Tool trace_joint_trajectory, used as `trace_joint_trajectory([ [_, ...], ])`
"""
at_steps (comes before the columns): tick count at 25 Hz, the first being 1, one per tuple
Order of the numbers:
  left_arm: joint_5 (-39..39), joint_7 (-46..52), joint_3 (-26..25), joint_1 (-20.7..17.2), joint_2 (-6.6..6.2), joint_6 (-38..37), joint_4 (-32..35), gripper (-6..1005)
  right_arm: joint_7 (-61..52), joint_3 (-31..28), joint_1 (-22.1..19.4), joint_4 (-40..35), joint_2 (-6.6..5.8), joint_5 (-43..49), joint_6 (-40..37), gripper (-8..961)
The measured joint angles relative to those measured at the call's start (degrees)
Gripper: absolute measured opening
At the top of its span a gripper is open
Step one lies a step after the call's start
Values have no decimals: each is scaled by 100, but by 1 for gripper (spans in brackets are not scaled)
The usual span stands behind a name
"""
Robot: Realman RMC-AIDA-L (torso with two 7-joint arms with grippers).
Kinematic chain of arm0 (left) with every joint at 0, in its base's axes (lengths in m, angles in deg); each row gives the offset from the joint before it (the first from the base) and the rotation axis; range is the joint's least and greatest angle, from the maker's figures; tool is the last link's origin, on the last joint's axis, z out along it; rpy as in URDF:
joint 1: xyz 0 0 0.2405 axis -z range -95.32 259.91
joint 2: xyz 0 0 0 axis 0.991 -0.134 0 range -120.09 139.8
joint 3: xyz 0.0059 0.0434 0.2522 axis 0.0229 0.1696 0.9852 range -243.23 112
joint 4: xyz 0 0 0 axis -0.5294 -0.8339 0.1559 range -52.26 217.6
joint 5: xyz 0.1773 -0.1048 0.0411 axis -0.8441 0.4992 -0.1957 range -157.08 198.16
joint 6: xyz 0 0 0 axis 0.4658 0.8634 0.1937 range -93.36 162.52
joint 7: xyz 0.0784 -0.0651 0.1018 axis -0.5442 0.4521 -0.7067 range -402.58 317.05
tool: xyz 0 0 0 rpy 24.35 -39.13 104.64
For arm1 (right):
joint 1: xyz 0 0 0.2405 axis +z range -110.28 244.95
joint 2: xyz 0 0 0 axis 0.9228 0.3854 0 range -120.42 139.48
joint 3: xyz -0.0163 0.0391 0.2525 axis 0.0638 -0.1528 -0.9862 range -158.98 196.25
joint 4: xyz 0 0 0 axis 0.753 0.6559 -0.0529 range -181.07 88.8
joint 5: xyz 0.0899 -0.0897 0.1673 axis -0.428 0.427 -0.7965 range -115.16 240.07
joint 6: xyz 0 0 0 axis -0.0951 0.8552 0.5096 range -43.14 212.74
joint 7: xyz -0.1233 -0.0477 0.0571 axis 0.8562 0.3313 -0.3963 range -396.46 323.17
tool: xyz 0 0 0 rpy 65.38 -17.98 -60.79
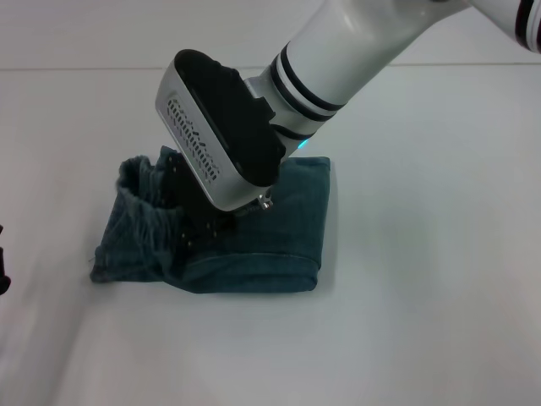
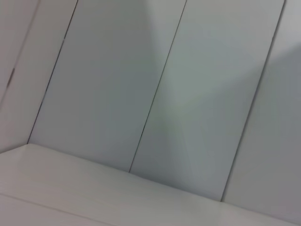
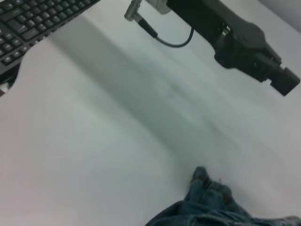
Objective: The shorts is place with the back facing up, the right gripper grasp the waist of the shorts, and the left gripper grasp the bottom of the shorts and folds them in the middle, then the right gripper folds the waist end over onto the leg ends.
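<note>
The waist corner of the shorts, which now lie folded on the table, will be let go by my right gripper on the white table (image 1: pixel 90 228), next to the frayed leg ends.
The blue denim shorts (image 1: pixel 279 228) lie folded into a compact stack on the white table (image 1: pixel 423 296), with a smooth fold at the right and bunched, frayed fabric (image 1: pixel 135 211) at the left. My right gripper (image 1: pixel 201 224) points down into the left middle of the stack, its black tip against the denim; the wrist housing hides its tip. In the right wrist view only a bunched corner of the shorts (image 3: pixel 207 202) shows. My left gripper (image 1: pixel 2 271) is off the shorts at the far left edge, and also appears as the left gripper (image 3: pixel 249 47) in the right wrist view.
A black keyboard (image 3: pixel 33 23) lies at the table's edge on the near side of the shorts, out of the head view. The left wrist view shows only grey wall panels (image 2: pixel 164 94) and a strip of white table (image 2: pixel 70 188).
</note>
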Motion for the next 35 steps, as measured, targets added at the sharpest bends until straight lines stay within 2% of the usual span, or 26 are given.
trace_joint_trajectory([
  [5, 2, 78, 39, 60, -6, 8, 54, 1, 22, -18, -109, -143, -25, -48, 20, 358],
  [7, 3, 81, 42, 82, -11, 13, 55, 1, -21, -32, -183, -248, -46, -51, 24, 453],
  [13, 3, 80, 235, 177, -14, 19, 120, 1, -392, -172, -693, -989, -119, -20, 18, 718],
  [16, 3, 83, 494, 226, -14, -8, 273, 1, -564, -663, -1059, -1398, -161, -16, -169, 840],
  [17, 3, 93, 595, 240, -15, -38, 330, 2, -629, -1183, -1332, -1582, -166, -32, -414, 847],
  [18, 3, 118, 710, 255, -14, -64, 395, 2, -629, -1183, -1332, -1582, -166, -32, -414, 854],
  [21, 3, 391, 1170, 289, -14, -139, 719, 6, -670, -1920, -1920, -1751, -135, -258, -714, 875],
  [23, 2, 721, 1540, 300, -16, -166, 1015, 13, -674, -2162, -2430, -1814, -128, -713, -753, 888],
  [27, -7, 1374, 2179, 309, -33, -213, 1642, 56, -542, -2273, -3586, -1822, -133, -1748, -753, 916],
  [31, -305, 1776, 2352, 338, -47, -349, 2071, 127, 68, -2234, -4665, -1790, -108, -2602, -808, 911],
  [35, -954, 2387, 2359, 514, -148, -422, 2417, 198, 1332, -2133, -5546, -1518, -93, -3266, -1120, 911],
])
